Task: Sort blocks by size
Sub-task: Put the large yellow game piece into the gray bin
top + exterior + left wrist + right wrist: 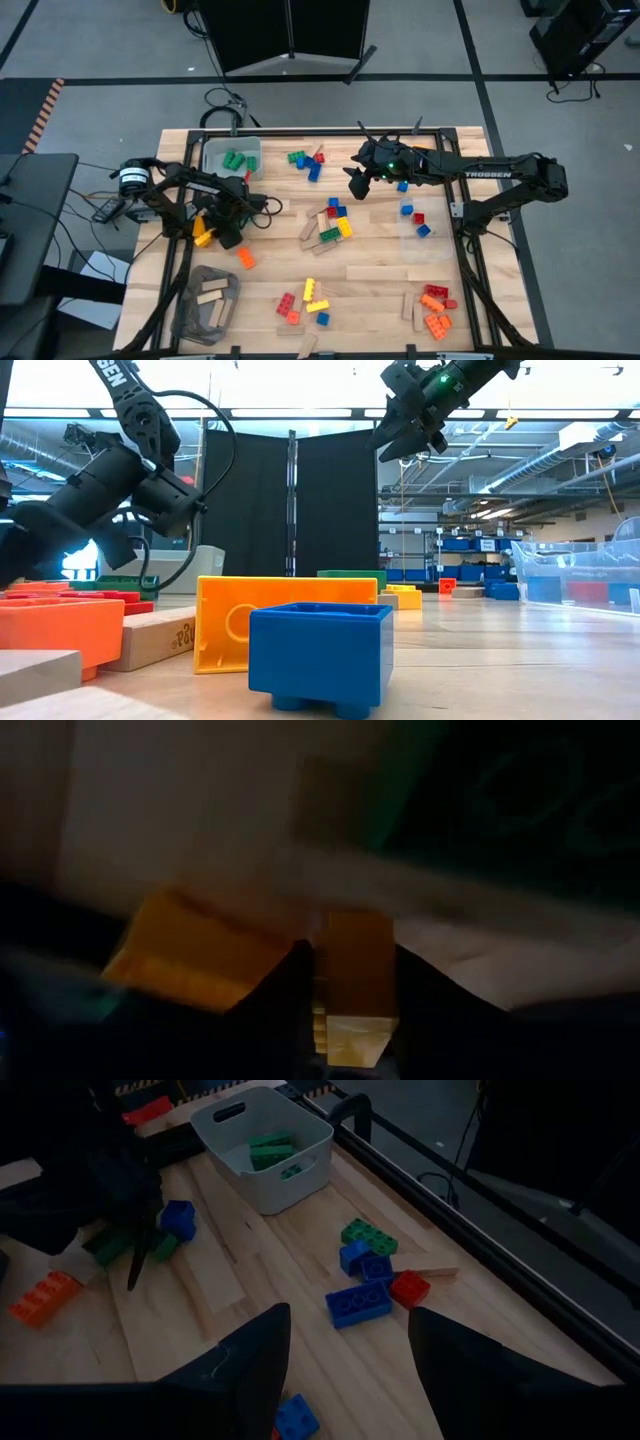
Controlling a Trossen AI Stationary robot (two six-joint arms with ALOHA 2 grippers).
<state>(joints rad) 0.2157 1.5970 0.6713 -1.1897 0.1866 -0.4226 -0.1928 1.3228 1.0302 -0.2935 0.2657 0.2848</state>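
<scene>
The yellow brick is to go in the pale bin (256, 159). My left gripper needs to let go of it there, between the green bricks and the inside of the bin.
Studded bricks and tan wooden pieces lie scattered over the wooden table (380, 275). My left gripper (224, 230) is low at the table's left side, shut on a yellow brick (356, 982). A second yellow-orange brick (195, 960) lies just beside it. My right gripper (357, 182) hangs open, high above the far middle of the table with nothing between its fingers (255, 1365). Below it lies a cluster of blue, green and red bricks (370, 1275). My left gripper pinches the yellow brick between its two fingers, one on each of its opposite sides (325, 970). The fingers slant downward onto it. The view is too dark to tell whether the brick still rests on the table.
A pale bin (232, 157) with green bricks stands at the far left. A clear bin (205, 300) with wooden pieces sits at the near left. A clear bin (420, 215) with blue and red bricks is on the right. More bricks lie in the middle (332, 225) and at the near right (435, 308).
</scene>
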